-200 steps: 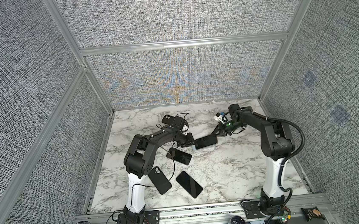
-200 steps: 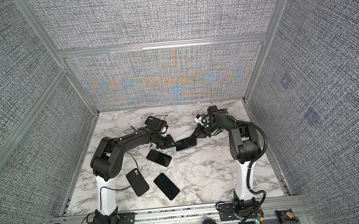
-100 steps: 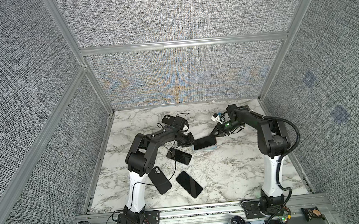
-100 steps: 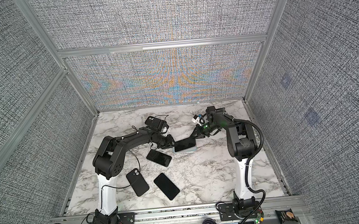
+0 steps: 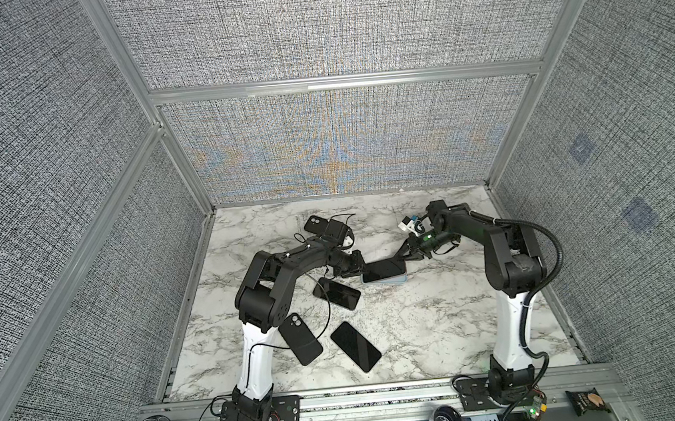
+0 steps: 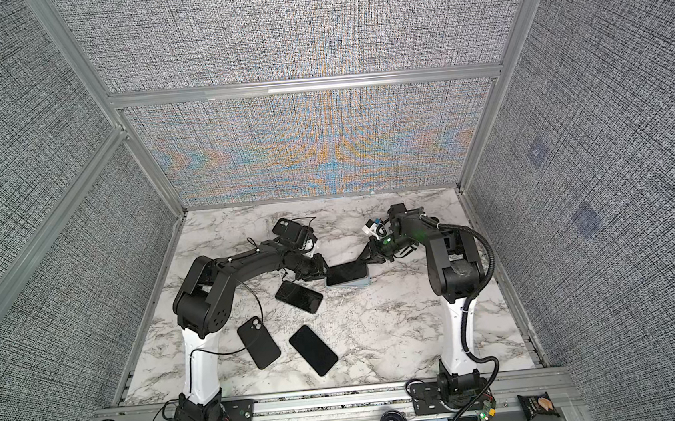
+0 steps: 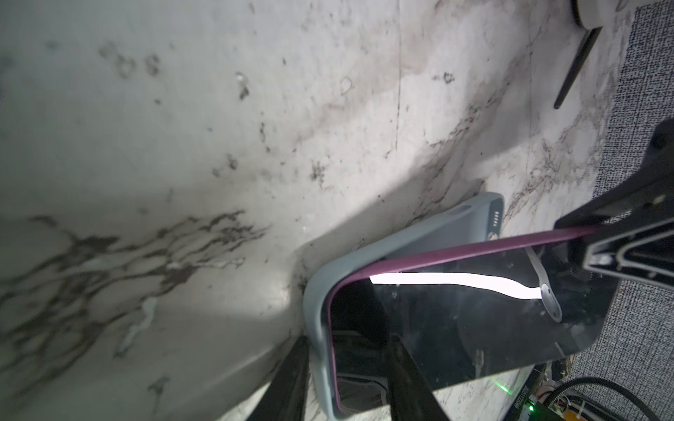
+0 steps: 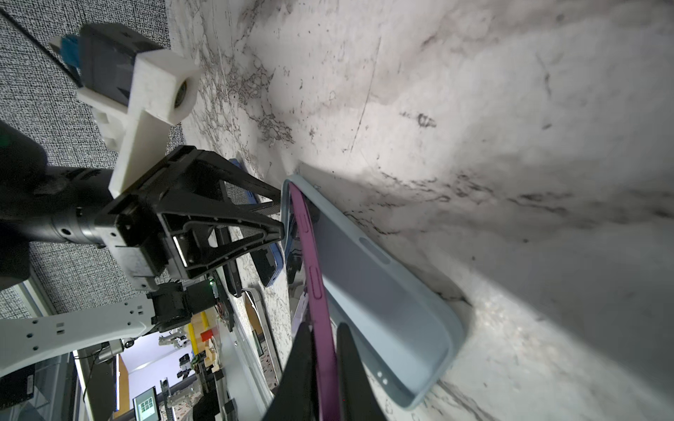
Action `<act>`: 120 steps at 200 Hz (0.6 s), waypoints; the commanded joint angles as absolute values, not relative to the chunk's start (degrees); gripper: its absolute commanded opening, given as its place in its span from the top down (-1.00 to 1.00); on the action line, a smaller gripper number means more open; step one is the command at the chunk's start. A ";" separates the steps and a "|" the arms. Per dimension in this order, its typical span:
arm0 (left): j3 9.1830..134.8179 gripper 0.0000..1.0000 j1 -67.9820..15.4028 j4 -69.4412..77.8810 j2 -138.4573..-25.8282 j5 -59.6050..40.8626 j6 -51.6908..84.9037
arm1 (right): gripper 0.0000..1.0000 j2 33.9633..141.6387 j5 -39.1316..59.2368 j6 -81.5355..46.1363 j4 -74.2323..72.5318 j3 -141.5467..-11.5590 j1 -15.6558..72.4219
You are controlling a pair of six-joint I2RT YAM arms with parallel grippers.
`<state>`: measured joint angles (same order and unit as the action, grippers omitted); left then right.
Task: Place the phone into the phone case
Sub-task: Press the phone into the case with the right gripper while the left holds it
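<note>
The phone, now tilted over the case, will be let go by my right gripper inside the light blue phone case (image 5: 383, 272) (image 8: 375, 291) that my left gripper is clamping.
A phone (image 5: 382, 266) with a black screen and purple rim lies tilted over a light blue phone case (image 5: 390, 280) in the middle of the marble table, seen in both top views. Its left end sits inside the case while its right end is raised. My left gripper (image 7: 346, 339) clamps the case's left end, one finger outside the case (image 7: 317, 328) and one on the phone's screen (image 7: 474, 328). My right gripper (image 8: 324, 368) is shut on the purple rim of the phone (image 8: 310, 255) at the raised end, above the open case (image 8: 383, 299).
Two bare black phones (image 5: 337, 294) (image 5: 356, 346) and a black case (image 5: 300, 339) lie on the table (image 5: 442, 335) in front of the left arm. Another black case (image 5: 315, 224) lies at the back under the left arm's wrist. Walls close in three sides.
My right gripper has shifted a little left and lower with the phone, pushing it further over the blue case. The left arm has barely moved.
</note>
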<state>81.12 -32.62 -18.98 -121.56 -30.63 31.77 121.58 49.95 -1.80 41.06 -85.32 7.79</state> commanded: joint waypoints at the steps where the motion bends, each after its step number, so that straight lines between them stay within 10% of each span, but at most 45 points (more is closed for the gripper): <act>1: 80.05 0.25 -32.70 -16.59 -120.89 -31.90 32.82 | 1.00 121.77 40.41 -6.01 39.65 -83.64 8.07; 120: 77.63 0.26 -32.64 -15.06 -119.37 -31.82 33.31 | 0.82 122.26 37.03 -5.01 38.94 -82.58 9.33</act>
<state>78.08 -32.47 -15.88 -120.09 -30.55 33.28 122.17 50.17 -5.17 36.86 -83.55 8.67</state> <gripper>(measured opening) 0.371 0.117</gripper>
